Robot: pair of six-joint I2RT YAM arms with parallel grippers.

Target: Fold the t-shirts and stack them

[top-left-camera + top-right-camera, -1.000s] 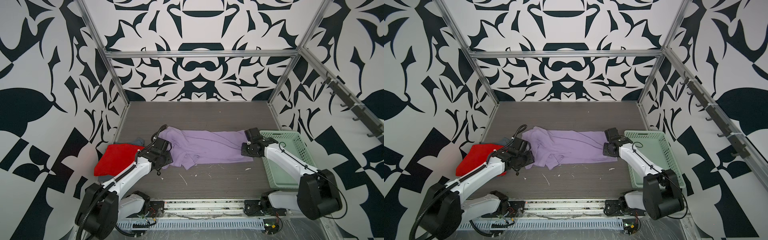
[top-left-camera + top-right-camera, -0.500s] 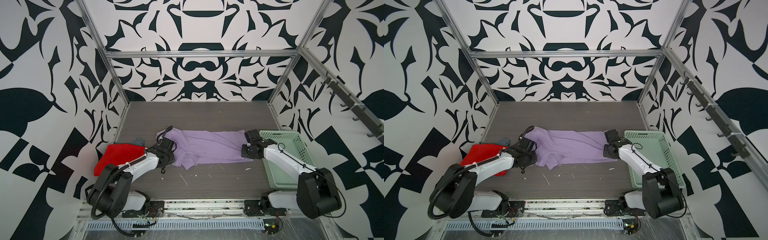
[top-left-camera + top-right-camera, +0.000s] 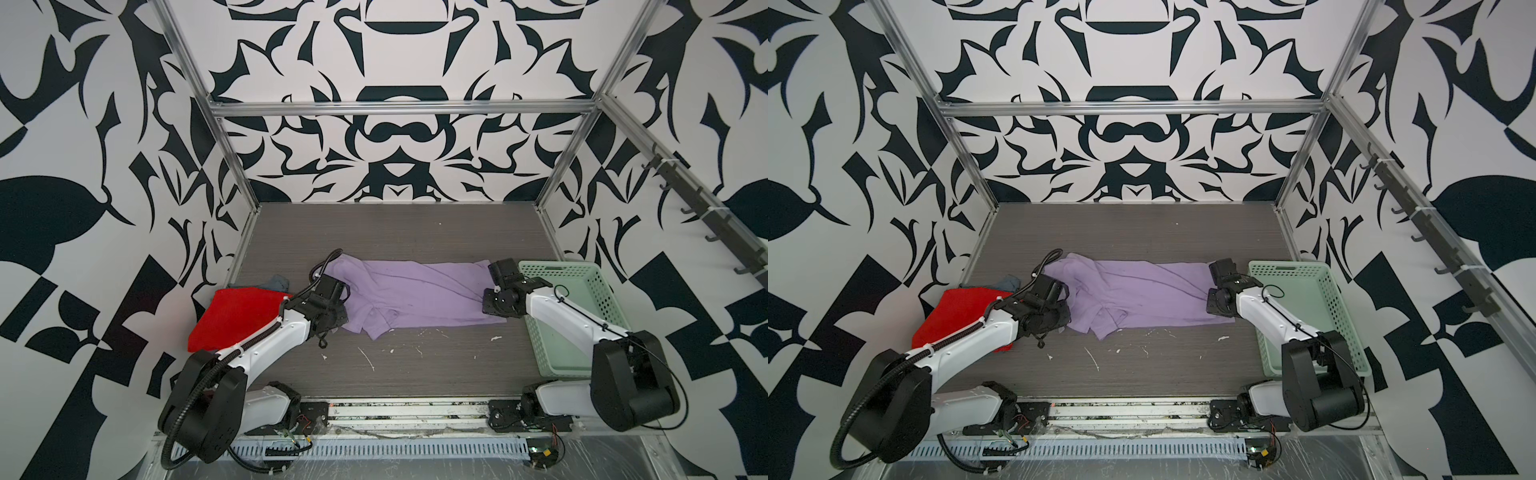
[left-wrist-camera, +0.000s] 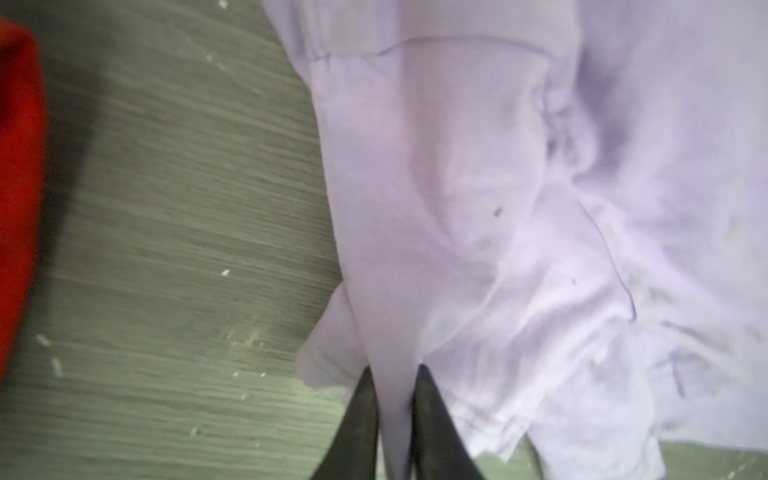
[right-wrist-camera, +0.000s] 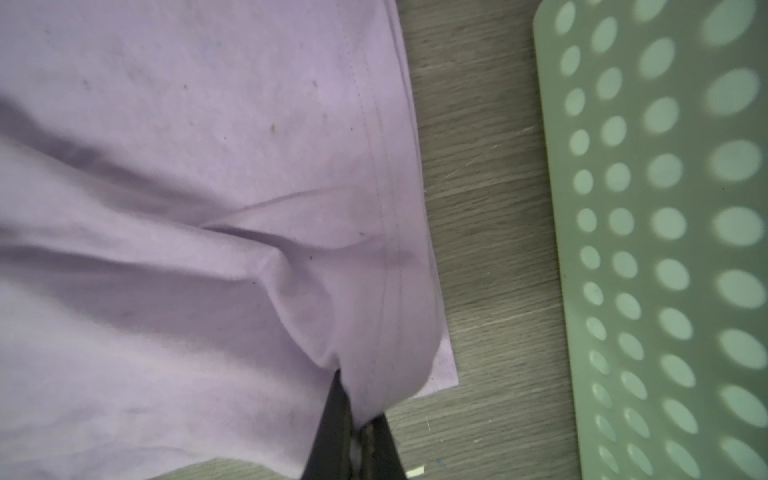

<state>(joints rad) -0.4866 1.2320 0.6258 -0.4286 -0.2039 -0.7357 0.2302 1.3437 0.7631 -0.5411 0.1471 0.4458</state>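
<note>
The robot's left gripper should release the lavender t-shirt's edge on the dark table [image 3: 313,302] [image 4: 244,248] beside the red t-shirt. The lavender t-shirt now lies spread across the table's middle.
A pale lavender t-shirt [image 3: 415,295] [image 3: 1142,295] lies spread sideways across the middle of the dark table in both top views. My left gripper [image 4: 395,374] is shut on a fold at its left edge [image 4: 392,399]. My right gripper [image 5: 357,399] is shut on the hem corner at its right end [image 5: 374,374]. A bright red t-shirt [image 3: 232,318] [image 3: 955,316] lies folded at the left, under my left arm, with a grey-blue t-shirt [image 3: 277,283] [image 3: 1011,282] peeking out behind it. The red cloth [image 4: 16,187] also shows in the left wrist view.
A mint-green perforated basket [image 3: 582,332] [image 3: 1320,324] [image 5: 665,249] stands at the right, close beside the lavender shirt's hem, and my right arm reaches past it. Small white scraps [image 3: 368,361] lie on the table in front of the shirt.
My left gripper has closed on the lavender shirt's left edge, after a short move in towards it. The right gripper has kept its hold on the hem and stayed in place.
</note>
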